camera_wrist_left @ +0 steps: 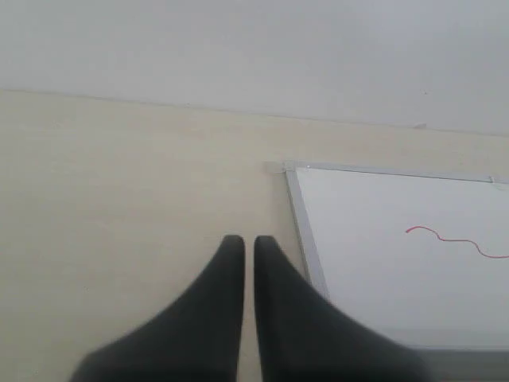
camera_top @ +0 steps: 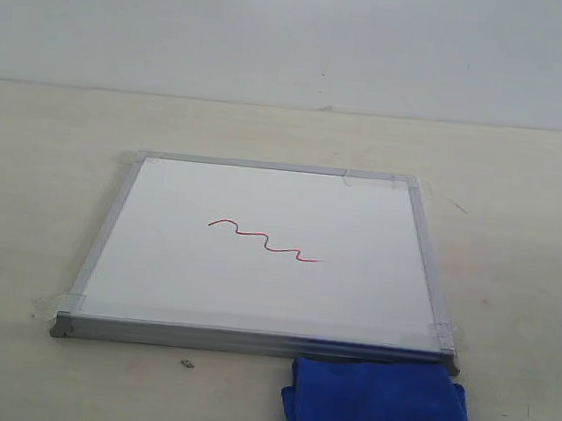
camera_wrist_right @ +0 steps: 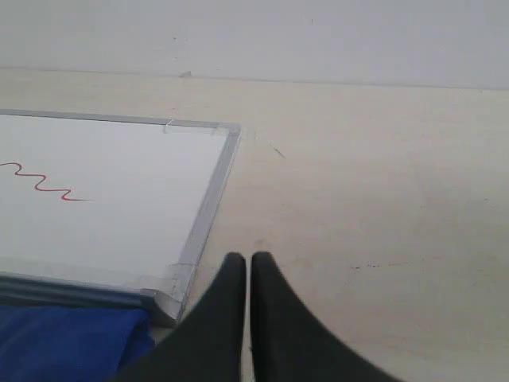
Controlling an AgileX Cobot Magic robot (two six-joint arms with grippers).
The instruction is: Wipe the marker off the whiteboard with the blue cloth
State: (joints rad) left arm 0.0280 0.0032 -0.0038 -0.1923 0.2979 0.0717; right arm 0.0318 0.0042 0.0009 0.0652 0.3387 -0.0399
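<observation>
My right gripper should move next to the middle of the blue cloth [camera_top: 377, 414] beside the whiteboard's near edge and close there.
The whiteboard [camera_top: 262, 299] lies flat in the middle of the table, silver-framed with tape at its corners. A short red wavy marker line [camera_top: 265, 241] crosses its centre. The blue cloth [camera_top: 376, 410] lies folded on the table against the board's near right corner. Neither gripper shows in the exterior view. In the left wrist view my left gripper [camera_wrist_left: 249, 243] is shut and empty over bare table beside the whiteboard [camera_wrist_left: 382, 278], marker line [camera_wrist_left: 453, 237] visible. My right gripper [camera_wrist_right: 248, 260] is shut and empty, just off the whiteboard [camera_wrist_right: 111, 207] corner, with the blue cloth [camera_wrist_right: 64, 346] and marker line [camera_wrist_right: 44, 181] nearby.
A pale beige table [camera_top: 46, 146] runs back to a white wall [camera_top: 300, 32]. A small dark speck [camera_top: 186, 364] lies in front of the board's near edge.
</observation>
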